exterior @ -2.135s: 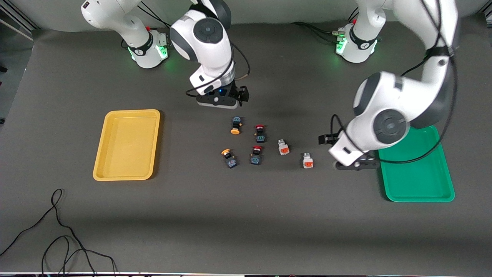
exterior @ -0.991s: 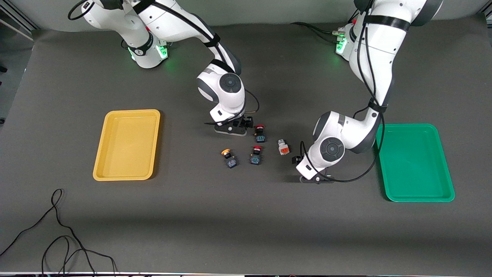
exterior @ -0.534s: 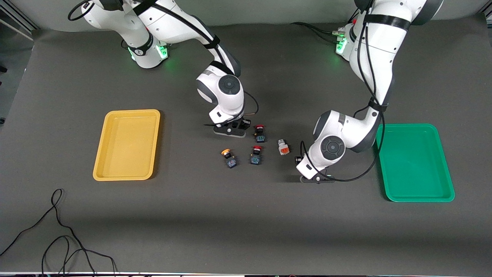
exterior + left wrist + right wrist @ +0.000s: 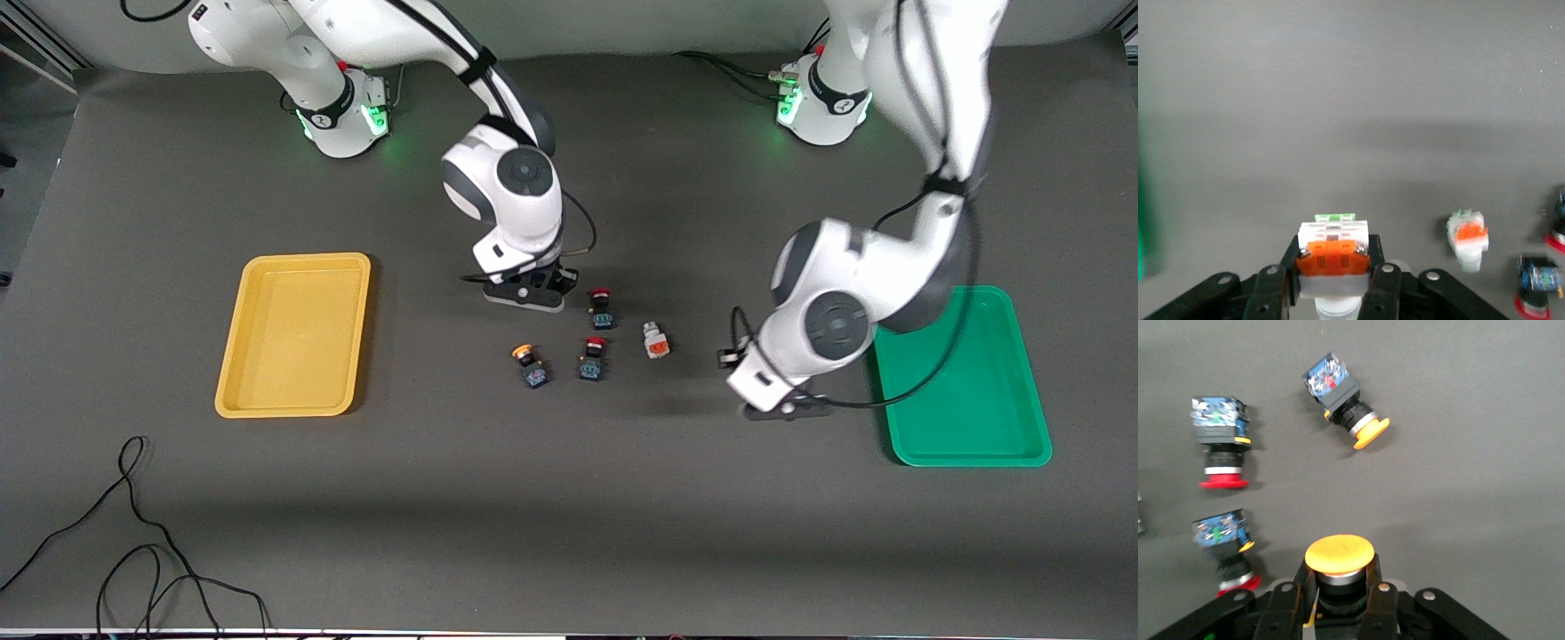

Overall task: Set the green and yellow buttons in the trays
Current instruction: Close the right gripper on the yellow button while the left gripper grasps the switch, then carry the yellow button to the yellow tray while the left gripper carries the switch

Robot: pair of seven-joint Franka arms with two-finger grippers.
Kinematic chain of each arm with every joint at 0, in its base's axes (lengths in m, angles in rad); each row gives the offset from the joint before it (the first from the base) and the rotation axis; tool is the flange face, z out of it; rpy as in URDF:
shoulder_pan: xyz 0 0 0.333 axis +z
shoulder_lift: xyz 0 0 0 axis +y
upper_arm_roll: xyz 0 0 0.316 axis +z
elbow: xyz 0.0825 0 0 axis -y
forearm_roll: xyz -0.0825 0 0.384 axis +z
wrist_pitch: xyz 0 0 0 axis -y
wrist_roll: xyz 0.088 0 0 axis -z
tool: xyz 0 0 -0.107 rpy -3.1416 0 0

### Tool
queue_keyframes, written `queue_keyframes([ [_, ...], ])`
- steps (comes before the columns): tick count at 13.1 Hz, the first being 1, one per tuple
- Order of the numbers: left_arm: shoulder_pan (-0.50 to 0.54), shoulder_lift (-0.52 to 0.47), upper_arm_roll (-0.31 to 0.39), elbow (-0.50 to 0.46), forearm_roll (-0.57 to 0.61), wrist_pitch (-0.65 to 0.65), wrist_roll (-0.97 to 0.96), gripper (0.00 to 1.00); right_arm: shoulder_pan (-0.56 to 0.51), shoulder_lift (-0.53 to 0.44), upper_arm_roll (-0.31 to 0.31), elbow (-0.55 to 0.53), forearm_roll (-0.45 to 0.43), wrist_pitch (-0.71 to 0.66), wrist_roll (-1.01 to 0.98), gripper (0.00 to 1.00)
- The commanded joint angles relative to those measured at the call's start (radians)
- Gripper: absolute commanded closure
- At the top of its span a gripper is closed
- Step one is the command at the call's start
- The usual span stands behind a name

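The white-grey button will go down on the bottom of the green tray (image 4: 983,382), close to its middle, from my left gripper.
My left gripper (image 4: 787,409) is shut on a white-grey button with an orange-red block (image 4: 1333,257) and holds it over bare table beside the green tray (image 4: 969,444). My right gripper (image 4: 524,295) is shut on a yellow-capped button (image 4: 1338,555), low over the table beside a red-capped switch. Both held buttons are hidden under the hands in the front view. A second white-grey button (image 4: 656,340) (image 4: 1467,240) and a second yellow-capped button (image 4: 530,364) (image 4: 1345,400) lie on the table. The yellow tray (image 4: 293,409) is toward the right arm's end and holds nothing.
Two red-capped black switches (image 4: 602,307) (image 4: 593,357) lie between the loose yellow-capped and white-grey buttons; they also show in the right wrist view (image 4: 1221,440) (image 4: 1228,547). A black cable (image 4: 133,533) loops near the front corner at the right arm's end.
Both grippers came down onto their buttons. The left gripper has since risen and moved toward the green tray with the white-grey button. The right gripper has risen slightly with the yellow-capped button.
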Motion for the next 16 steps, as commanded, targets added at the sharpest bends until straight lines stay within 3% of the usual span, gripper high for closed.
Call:
queue_keyframes([
  [1,0.064,-0.065,0.000,0.065,0.078,-0.154,0.093,1.00,-0.007,-0.082,-0.002,0.082,-0.009,-0.197,-0.051,0.86],
  [3,0.139,-0.110,0.000,0.066,0.092,-0.165,0.184,1.00,-0.033,-0.112,-0.034,0.145,0.009,-0.325,-0.158,0.86],
  [5,0.239,-0.127,0.000,0.066,0.094,-0.166,0.326,1.00,-0.070,-0.168,-0.115,0.150,0.086,-0.396,-0.348,0.86],
  [7,0.343,-0.127,0.000,0.057,0.094,-0.162,0.495,1.00,-0.072,-0.208,-0.254,0.130,0.144,-0.443,-0.535,0.86],
  [11,0.506,-0.098,0.000,0.022,0.113,-0.095,0.724,1.00,-0.070,-0.283,-0.532,0.027,0.146,-0.447,-0.949,0.86],
  [14,0.586,-0.059,0.000,-0.114,0.121,0.136,0.795,1.00,-0.072,-0.296,-0.714,-0.040,0.148,-0.410,-1.236,0.86],
  [16,0.638,-0.017,0.000,-0.228,0.121,0.381,0.845,1.00,-0.073,-0.293,-0.799,-0.196,0.180,-0.241,-1.364,0.86],
])
